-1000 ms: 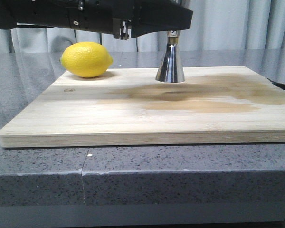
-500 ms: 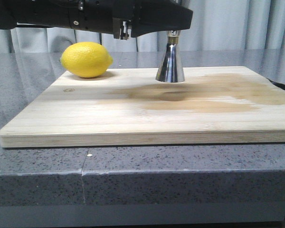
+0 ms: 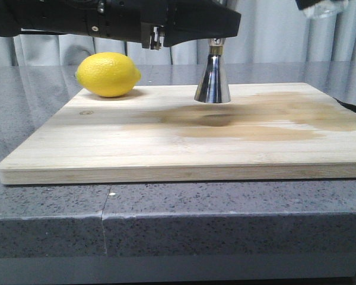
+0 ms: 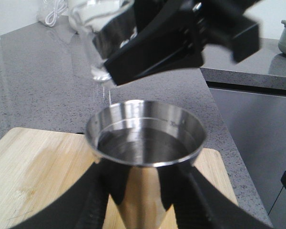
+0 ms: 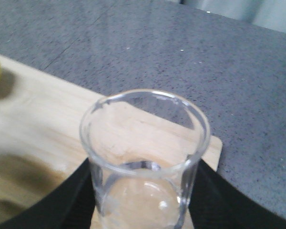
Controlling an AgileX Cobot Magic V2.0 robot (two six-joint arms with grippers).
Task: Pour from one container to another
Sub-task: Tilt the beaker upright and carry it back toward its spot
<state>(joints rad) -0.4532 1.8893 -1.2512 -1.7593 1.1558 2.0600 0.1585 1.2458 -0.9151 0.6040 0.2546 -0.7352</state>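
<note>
Next, I set the glass beaker down with my right gripper near the wooden board's far edge [image 3: 277, 98] [image 5: 132, 167], next to the steel jigger. The beaker now hangs in the air to the right of the jigger.
The steel jigger [image 3: 212, 83] is held just above the wooden board [image 3: 166, 148], its upper cup hidden behind my left gripper [image 3: 215, 29]. In the left wrist view the gripper [image 4: 145, 191] is shut on the jigger [image 4: 145, 143], whose cup holds clear liquid. Above and behind the jigger's rim the glass beaker [image 4: 93, 33] hangs tilted in my right gripper [image 4: 171, 43], with a few drops below its lip. In the right wrist view that gripper [image 5: 145, 191] is shut on the beaker [image 5: 145, 157], which looks almost empty. The front view shows the beaker [image 3: 326, 8] at the top right corner.
A yellow lemon [image 3: 107, 74] lies at the board's far left corner. A darker damp patch [image 3: 249, 119] spreads over the board's right half. The board rests on a grey speckled counter [image 3: 47, 214], whose front edge is close below.
My right gripper with the beaker has come into the front view at the top right corner. The left arm, jigger and lemon have not moved.
</note>
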